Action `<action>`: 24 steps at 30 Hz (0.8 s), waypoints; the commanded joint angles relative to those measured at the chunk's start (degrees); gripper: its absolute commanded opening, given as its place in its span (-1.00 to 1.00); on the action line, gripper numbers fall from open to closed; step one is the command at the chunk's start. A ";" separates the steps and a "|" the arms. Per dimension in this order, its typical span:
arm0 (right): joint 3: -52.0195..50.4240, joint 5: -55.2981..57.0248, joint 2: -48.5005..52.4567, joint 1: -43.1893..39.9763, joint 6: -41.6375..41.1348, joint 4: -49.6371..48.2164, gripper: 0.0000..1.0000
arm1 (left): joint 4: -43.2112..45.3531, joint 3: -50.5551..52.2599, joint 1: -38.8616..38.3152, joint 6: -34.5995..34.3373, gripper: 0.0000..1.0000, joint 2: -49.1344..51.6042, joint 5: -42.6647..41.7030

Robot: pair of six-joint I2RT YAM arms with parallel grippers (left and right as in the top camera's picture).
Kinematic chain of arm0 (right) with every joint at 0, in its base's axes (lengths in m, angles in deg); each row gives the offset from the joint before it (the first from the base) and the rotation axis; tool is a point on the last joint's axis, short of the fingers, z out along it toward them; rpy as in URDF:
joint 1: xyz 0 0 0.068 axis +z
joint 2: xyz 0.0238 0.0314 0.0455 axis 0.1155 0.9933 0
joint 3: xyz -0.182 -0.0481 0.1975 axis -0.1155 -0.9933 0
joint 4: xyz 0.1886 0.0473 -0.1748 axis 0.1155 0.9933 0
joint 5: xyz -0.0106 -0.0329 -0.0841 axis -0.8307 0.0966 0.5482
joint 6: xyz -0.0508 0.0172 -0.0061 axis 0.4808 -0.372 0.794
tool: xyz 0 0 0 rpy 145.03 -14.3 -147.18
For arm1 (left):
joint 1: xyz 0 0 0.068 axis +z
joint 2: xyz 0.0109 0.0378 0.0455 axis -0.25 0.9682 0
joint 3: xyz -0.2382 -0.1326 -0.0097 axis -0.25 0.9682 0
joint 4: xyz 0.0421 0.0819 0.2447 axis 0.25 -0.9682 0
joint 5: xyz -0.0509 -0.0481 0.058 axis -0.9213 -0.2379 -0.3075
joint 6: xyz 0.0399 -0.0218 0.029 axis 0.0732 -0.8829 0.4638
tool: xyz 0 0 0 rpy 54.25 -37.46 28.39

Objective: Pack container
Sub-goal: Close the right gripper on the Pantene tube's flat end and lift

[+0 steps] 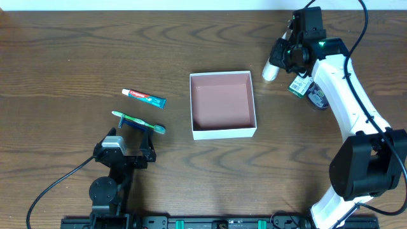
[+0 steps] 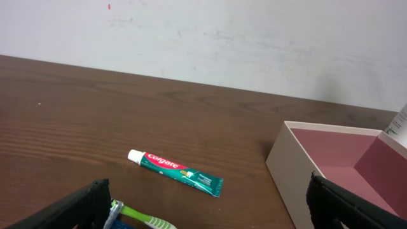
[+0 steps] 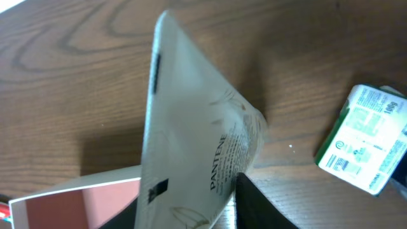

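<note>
My right gripper will open, back up and pinch its flat end [image 3: 162, 83] before packing the white Pantene tube, because the tube sits slanted and deep between the fingers.
The container [image 1: 224, 133], a shallow square box with white walls and a pink-brown inside, sits mid-table; it also shows at right in the left wrist view [image 2: 287, 170] and as a corner in the right wrist view [image 3: 70, 189]. My right gripper [image 1: 284, 54] hangs right of the box, shut on a white Pantene tube [image 3: 191, 121] that fills the gap between its fingers [image 3: 261, 203]; the tube [image 1: 270, 70] points down-left. A Colgate toothpaste tube [image 1: 144, 97] [image 2: 176, 172] and a green toothbrush [image 1: 138, 121] [image 2: 143, 218] lie left of the box. My left gripper [image 1: 125, 154] [image 2: 205, 191] stands open just short of the toothbrush.
A green-and-white packet [image 1: 297, 85] [image 3: 364, 147] and a dark round item [image 1: 317, 97] lie under the right arm, right of the box. Black cables trail from both grippers, the right one looping along its arm.
</note>
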 commanded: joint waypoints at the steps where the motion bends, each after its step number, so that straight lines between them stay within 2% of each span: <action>1: 0.79 0.00 -0.02 0.55 4.72 -0.85 -0.17 | -2.05 0.92 0.28 -0.09 0.96 -0.31 -0.68; 5: 0.79 -0.02 -0.02 0.55 9.05 -2.62 0.05 | -2.05 0.92 0.28 -0.09 0.96 -0.31 -0.68; 10: 0.79 0.00 -0.02 0.55 11.80 -4.70 0.02 | -2.05 0.92 0.28 -0.09 0.96 -0.31 -0.68; 12: 0.79 0.02 -0.02 0.55 12.46 -5.40 -0.11 | -2.05 0.92 0.28 -0.09 0.96 -0.31 -0.68; 14: 0.79 0.02 -0.02 0.55 12.85 -5.79 -0.32 | -2.05 0.92 0.28 -0.09 0.96 -0.31 -0.68; 18: 0.79 0.66 -0.02 0.55 12.98 -5.55 -0.97 | -2.05 0.92 0.28 -0.09 0.96 -0.31 -0.68; 24: 1.36 3.28 -1.84 0.55 13.44 -2.97 -0.97 | -2.05 0.92 0.28 -0.09 0.96 -0.31 -0.68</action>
